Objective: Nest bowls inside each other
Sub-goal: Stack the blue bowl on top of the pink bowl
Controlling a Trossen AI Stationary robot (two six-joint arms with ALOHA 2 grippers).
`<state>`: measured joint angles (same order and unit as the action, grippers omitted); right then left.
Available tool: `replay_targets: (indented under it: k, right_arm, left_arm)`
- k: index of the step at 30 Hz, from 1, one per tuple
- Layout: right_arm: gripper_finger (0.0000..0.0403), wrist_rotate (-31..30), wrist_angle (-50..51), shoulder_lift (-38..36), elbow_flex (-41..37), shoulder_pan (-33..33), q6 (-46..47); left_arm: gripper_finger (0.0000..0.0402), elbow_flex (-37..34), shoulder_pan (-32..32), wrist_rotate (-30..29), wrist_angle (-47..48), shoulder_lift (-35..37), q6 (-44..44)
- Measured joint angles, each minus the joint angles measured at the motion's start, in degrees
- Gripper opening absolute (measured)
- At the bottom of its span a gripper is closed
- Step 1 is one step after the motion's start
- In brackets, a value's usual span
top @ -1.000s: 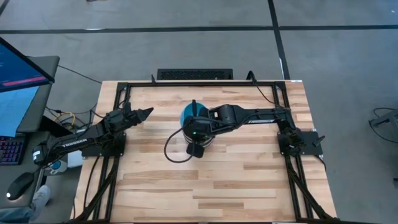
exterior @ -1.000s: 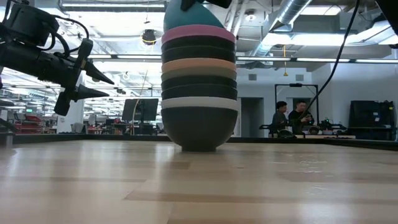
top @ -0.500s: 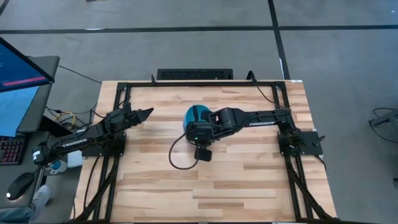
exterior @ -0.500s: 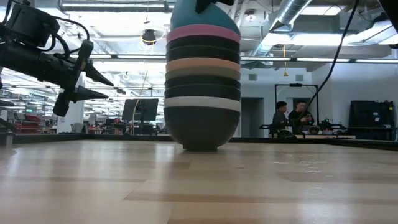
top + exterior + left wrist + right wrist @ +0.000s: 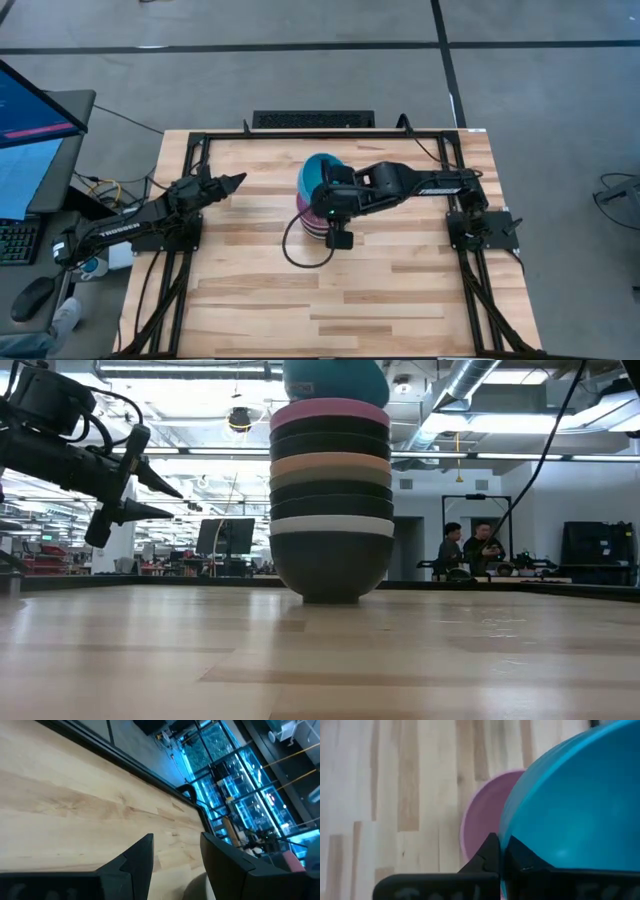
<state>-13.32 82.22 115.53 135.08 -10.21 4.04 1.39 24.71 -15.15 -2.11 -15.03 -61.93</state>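
The blue bowl sits tilted off-centre over the pink bowl, so the robot's right gripper will open, grip the blue bowl's rim (image 5: 509,822) again and work the bowl level into place.
A stack of several nested bowls (image 5: 330,510) stands on its dark bottom bowl at the table's middle. It has white, orange and black rims and a pink bowl (image 5: 330,412) on top. Just above the pink bowl hangs the bright blue bowl (image 5: 335,378) (image 5: 318,175), with my right gripper (image 5: 502,845) (image 5: 328,203) shut on it. The blue bowl's underside sits at the level of the pink bowl's mouth (image 5: 480,815); whether they touch I cannot tell. My left gripper (image 5: 235,181) (image 5: 177,836) waits open above the table's far left, holding nothing. My right gripper pinches the blue bowl's rim (image 5: 506,832) between its two fingers, one finger on each face of the wall. The fingers slant down from the table's right. The bowl hangs raised over the stack, somewhat tilted.
Black frame rails (image 5: 320,135) run along the table's far and side edges. A cable loop (image 5: 300,255) hangs from my right arm over the wood near the stack. Bare wood lies toward the near edge (image 5: 330,310). People (image 5: 470,545) stand far behind the table.
My right gripper has risen and moved a little toward the table's right, rolling as it went. The blue bowl has come up out of the pink bowl, where it sat deeper before. The stack below has shifted slightly toward the right.
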Motion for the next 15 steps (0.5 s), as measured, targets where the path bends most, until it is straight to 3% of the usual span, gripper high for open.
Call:
replay_targets:
  k: [5, 15]
  right_arm:
    - [0.0013, 4.26, 1.10, -0.12, -0.03, 0.22, -5.80]
    - [0.0015, 4.04, 8.11, -0.14, -0.08, 0.75, -22.27]
  left_arm:
    - [0.0153, 0.00, 0.01, 1.13, 0.09, 0.00, -0.24]
    - [0.0153, 0.00, 0.02, 2.23, 0.18, 0.00, -0.81]
